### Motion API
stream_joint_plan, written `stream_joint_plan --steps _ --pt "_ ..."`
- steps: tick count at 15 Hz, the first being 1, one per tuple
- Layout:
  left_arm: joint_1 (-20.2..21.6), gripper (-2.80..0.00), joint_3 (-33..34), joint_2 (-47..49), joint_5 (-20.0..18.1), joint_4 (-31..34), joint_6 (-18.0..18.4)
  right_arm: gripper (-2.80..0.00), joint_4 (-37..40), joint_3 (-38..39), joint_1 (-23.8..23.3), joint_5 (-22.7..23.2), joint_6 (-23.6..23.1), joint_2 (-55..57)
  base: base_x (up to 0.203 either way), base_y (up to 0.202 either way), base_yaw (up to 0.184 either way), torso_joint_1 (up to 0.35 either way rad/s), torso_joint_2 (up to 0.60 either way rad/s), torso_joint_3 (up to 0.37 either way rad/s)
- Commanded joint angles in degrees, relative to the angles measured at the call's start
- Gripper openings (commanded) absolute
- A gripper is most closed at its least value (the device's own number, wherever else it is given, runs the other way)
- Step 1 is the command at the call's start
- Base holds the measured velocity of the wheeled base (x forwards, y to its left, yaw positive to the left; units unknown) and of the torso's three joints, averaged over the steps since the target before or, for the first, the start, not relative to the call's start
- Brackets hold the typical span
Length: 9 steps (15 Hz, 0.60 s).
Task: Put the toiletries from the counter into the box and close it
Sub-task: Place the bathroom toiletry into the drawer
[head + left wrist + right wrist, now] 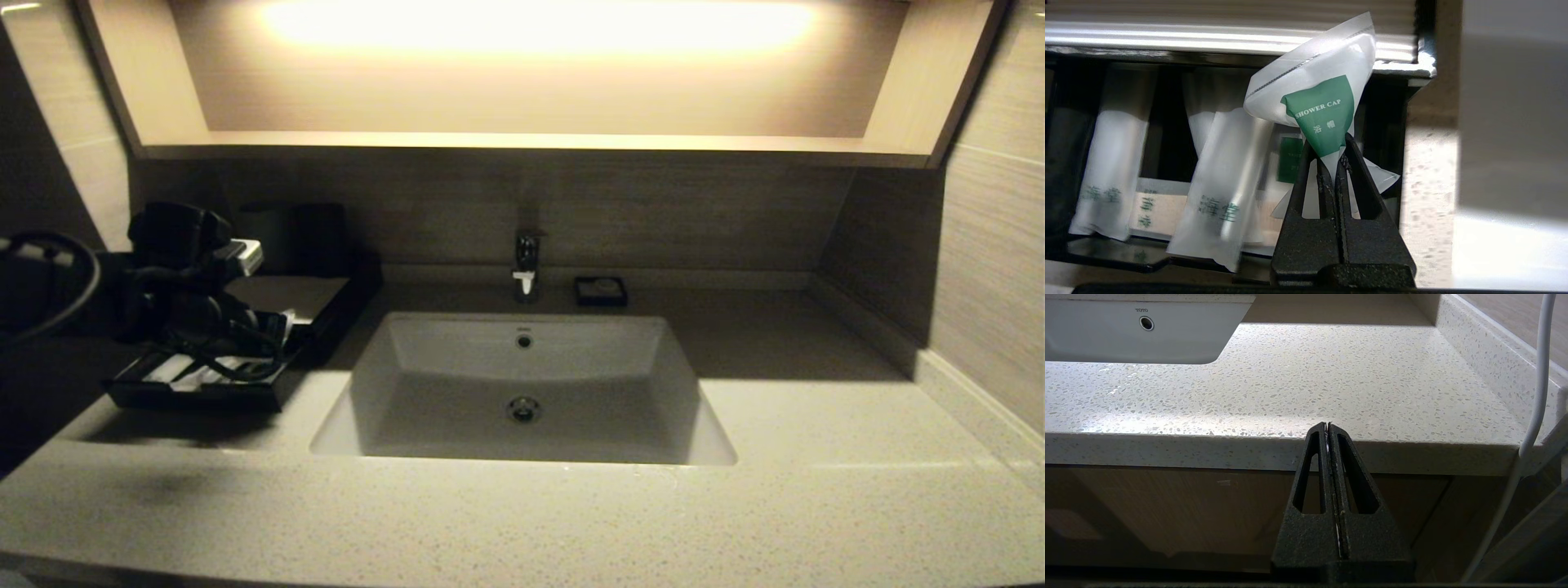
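Observation:
Next, I let go of the shower cap pouch, now held above the pulled-out drawer, with my left gripper beside the long packet, at the drawer's end [266,361] [1319,147] nearest the basin.
My left gripper [1331,141] is shut on the lower corner of a small white pouch [1323,81] with a green "SHOWER CAP" label. It holds the pouch above the right end of the pulled-out drawer [1388,122] of the black box [286,294], at the counter's far left. Several white packets lie in the drawer, among them a long one [1224,192] with a stick shape inside. In the head view the left arm [180,269] covers much of the open drawer [196,396]. My right gripper [1328,426] is shut and empty, parked higher than the counter's front edge [1167,451].
The sunken white basin [522,392] lies in the middle of the speckled counter [816,457], right of the box. A tap [526,261] and a tiny black square dish [601,291] stand behind it. A shelf overhangs the back wall.

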Motion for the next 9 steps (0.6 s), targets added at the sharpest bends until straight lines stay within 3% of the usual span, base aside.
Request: stream_joint_plan --steps 1,9 --pt "0.3 -2.8 0.0 0.8 -0.1 0.0 0.8 -2.8 0.0 0.1 0.0 0.0 0.0 0.0 0.0 0.0 0.0 0.0 0.0 0.0" --pt "0.3 -2.8 -0.2 2.5 -0.3 0.0 1.0 -2.8 0.0 0.1 0.0 0.0 0.0 0.0 0.0 0.0 0.0 0.0 0.0 0.0"
